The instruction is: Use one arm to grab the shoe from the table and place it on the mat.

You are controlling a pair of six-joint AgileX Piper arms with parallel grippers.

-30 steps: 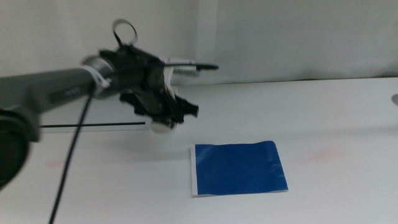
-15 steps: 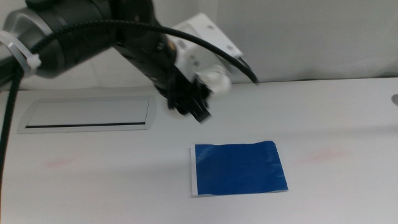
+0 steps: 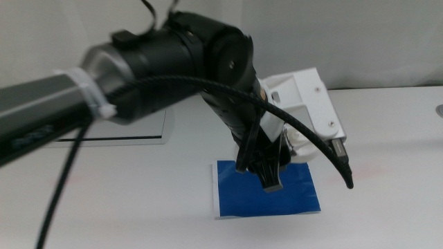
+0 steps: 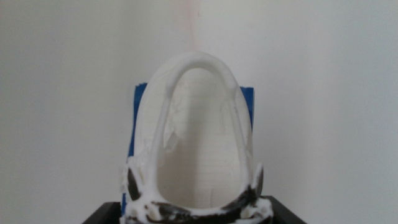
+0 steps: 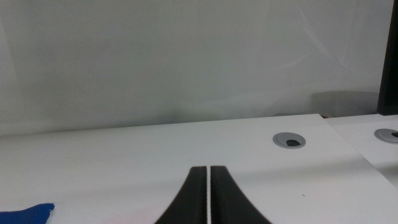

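I will set the white shoe down with my left gripper on the middle of the dark blue mat [image 3: 273,187] [image 4: 191,167]. The shoe is held high above the mat now.
My left arm [image 3: 173,62] reaches in from the left. Its gripper [image 3: 270,178] points down high above the dark blue mat [image 3: 235,194]. It is shut on the small white shoe, of which only a white bit [image 3: 297,143] shows beside the jaws in the middle view. In the left wrist view the shoe [image 4: 199,155] fills the centre, heel loop away from the camera and black straps at the left gripper [image 4: 193,218]. The mat [image 4: 134,118] shows behind it. My right gripper [image 5: 208,193] is shut and empty, low over the table, out of the middle view.
A grey-white recessed panel [image 3: 142,133] lies at the back left, mostly hidden by the arm. A round grey grommet [image 3: 439,109] sits at the right edge and also shows in the right wrist view [image 5: 289,140]. A mat corner [image 5: 34,214] shows there too.
My left arm has swung right and toward the front with the shoe, from over the recessed panel to high above the mat, and has come lower.
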